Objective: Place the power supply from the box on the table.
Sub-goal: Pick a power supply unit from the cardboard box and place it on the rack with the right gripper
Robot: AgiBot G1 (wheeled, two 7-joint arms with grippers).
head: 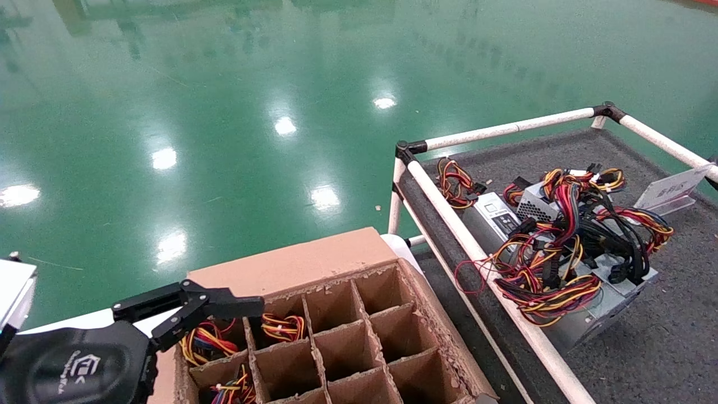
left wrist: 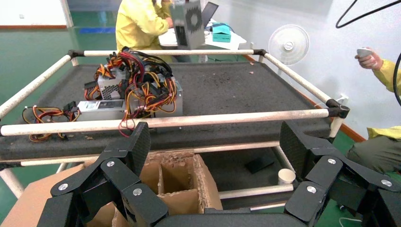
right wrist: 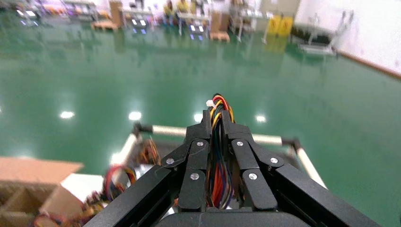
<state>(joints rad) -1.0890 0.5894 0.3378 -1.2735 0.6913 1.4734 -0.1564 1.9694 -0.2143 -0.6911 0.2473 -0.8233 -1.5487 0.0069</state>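
Observation:
Next, I let go of the power supply, now hanging to the right of the heap, with my right gripper on the table (head: 662, 297) against the heap, nearer than the white sign.
In the right wrist view, my right gripper (right wrist: 216, 118) is shut on the thick red, orange and yellow wire bundle (right wrist: 217, 161) of a power supply. In the left wrist view, that silver-grey power supply (left wrist: 187, 23) hangs in the air above the far edge of the table (left wrist: 227, 90). The right gripper is out of the head view. My left gripper (head: 224, 306) (left wrist: 215, 142) is open and holds nothing. It hovers over the far-left corner of the box (head: 314, 264) (left wrist: 198, 189). Wire bundles (head: 280, 328) show in the box's left cells. The other cells in view look bare.
A heap of power supplies with tangled wires (head: 566, 247) lies on the table (head: 645, 336) near its left rail (head: 477, 247), beside a flat labelled unit (head: 496, 216). A white sign (head: 670, 191) stands farther right. A paper cup (left wrist: 286, 176) sits on the lower shelf. Seated people (left wrist: 137, 23) and a fan (left wrist: 288, 45) are beyond.

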